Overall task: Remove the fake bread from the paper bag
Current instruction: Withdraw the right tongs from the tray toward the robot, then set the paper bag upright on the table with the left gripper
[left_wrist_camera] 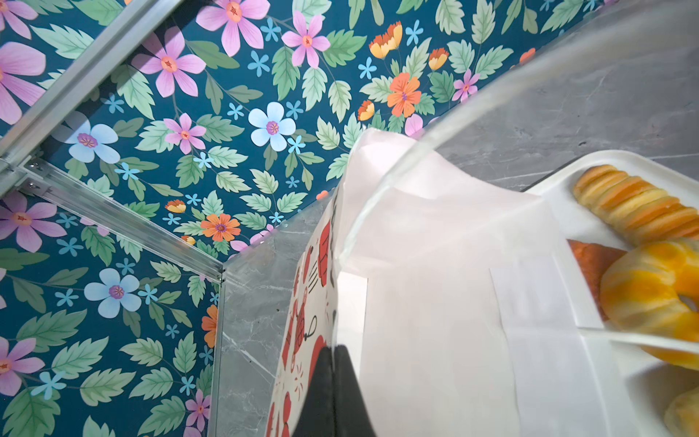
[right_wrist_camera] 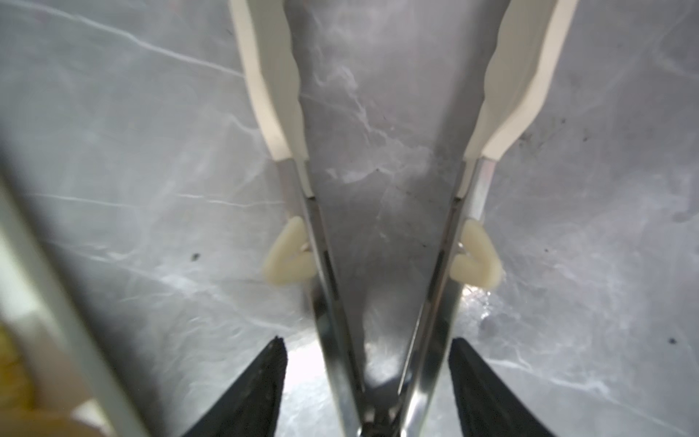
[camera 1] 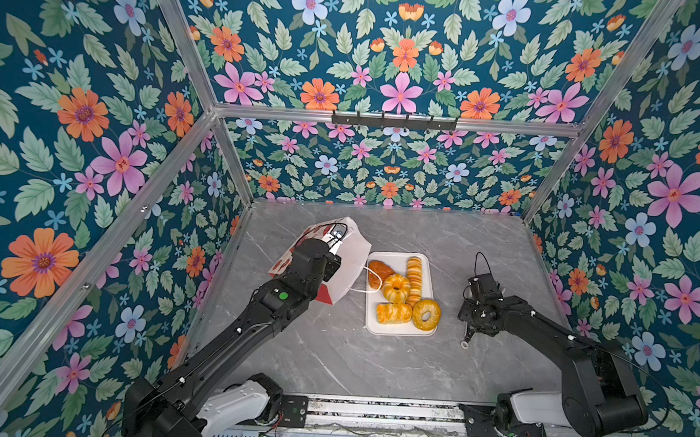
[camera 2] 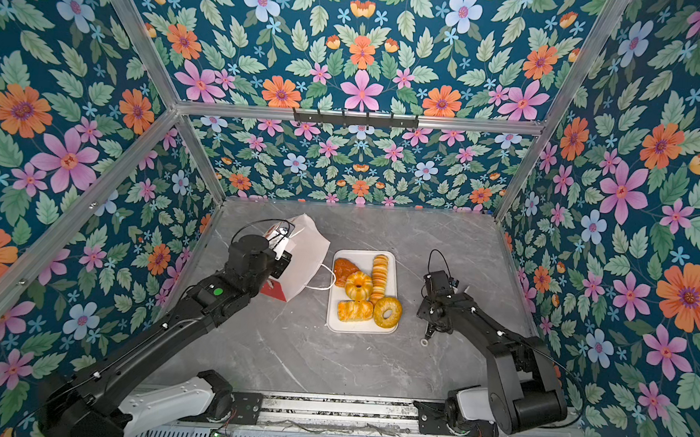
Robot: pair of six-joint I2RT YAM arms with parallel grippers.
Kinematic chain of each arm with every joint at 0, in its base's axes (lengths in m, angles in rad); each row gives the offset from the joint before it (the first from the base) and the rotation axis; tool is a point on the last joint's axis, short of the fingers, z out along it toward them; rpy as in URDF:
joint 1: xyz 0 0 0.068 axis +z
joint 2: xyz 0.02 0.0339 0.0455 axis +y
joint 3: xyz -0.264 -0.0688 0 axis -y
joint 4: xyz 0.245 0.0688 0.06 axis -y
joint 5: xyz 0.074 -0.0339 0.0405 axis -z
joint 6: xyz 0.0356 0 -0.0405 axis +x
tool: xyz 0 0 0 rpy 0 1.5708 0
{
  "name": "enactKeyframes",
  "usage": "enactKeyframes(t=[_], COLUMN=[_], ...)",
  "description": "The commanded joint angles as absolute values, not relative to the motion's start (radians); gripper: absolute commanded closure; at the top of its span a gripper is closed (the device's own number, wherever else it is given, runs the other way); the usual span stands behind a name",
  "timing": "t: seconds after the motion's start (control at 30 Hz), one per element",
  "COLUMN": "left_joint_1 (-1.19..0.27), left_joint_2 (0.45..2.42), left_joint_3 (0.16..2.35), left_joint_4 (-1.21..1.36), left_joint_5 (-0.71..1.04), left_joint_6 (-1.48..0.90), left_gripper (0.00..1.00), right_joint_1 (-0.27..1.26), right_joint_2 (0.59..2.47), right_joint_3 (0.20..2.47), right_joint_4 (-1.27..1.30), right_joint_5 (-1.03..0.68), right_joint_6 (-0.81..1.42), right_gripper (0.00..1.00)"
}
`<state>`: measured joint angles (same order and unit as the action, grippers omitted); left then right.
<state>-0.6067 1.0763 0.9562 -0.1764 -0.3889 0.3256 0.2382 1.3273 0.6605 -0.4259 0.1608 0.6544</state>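
Note:
Next, my left gripper lets go of the paper bag so that it is upright on the grey marble table [camera 1: 337,277], beside the side of the tray with the brown bun.
The paper bag [camera 1: 351,265] is tipped over, its white inside facing the white tray [camera 1: 399,331]. My left gripper [left_wrist_camera: 334,346] is shut on the bag's wall, one finger on the red print and one on the white inside. The fake bread lies on the tray: a brown bun [camera 1: 378,271], a ridged long roll [camera 1: 414,279], a striped roll [camera 1: 393,313] and two rings [camera 1: 396,287] [camera 1: 426,314]. No bread shows in the visible part of the bag [left_wrist_camera: 435,321]. Right of the tray my right gripper [right_wrist_camera: 372,340] is open, its fingers standing clear of metal tongs [right_wrist_camera: 435,302] between them.
The tongs' white ring [camera 1: 464,344] rests on the grey marble table [camera 1: 331,360]. Flowered walls close the cell on three sides. A black hook rack [camera 1: 394,120] hangs on the back wall. The arms' base rail [camera 1: 382,409] runs along the front edge.

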Motion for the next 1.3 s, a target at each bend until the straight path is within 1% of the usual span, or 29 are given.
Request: enactKeyframes(t=[0.0,0.17,0.33,0.43,0.7,1.0,1.27], left_joint_1=[-0.606,-0.606,-0.606,-0.606,-0.606,-0.606,-0.603], left_joint_2=[1.081,1.12,1.162,1.195,1.238,1.288,1.314], left_joint_3=[1.003,1.106,1.165,1.2,1.227,1.186,1.168], left_joint_4=[-0.191,-0.243,-0.248,-0.262,-0.22,-0.188,-0.169], left_joint_5=[-0.376,-0.299,-0.24,-0.221,-0.095,-0.099,-0.164], left_joint_6=[0.269,0.161,0.049,-0.009,-0.153,-0.167,-0.155], left_gripper=[1.0,1.0,1.0,1.0,1.0,1.0,1.0], right_joint_1=[0.238,0.238,0.239,0.238,0.238,0.238,0.238], right_joint_2=[1.267,1.167,1.105,1.092,1.095,1.109,1.099], right_joint_3=[0.652,0.642,0.636,0.634,0.608,0.588,0.569], right_joint_4=[-0.448,-0.488,-0.501,-0.508,-0.475,-0.444,-0.434], right_joint_5=[0.18,0.209,0.216,0.215,0.195,0.173,0.163], right_joint_6=[0.667,0.661,0.657,0.649,0.65,0.644,0.646], right_gripper=[0.27,0.26,0.25,0.25,0.25,0.25,0.25])
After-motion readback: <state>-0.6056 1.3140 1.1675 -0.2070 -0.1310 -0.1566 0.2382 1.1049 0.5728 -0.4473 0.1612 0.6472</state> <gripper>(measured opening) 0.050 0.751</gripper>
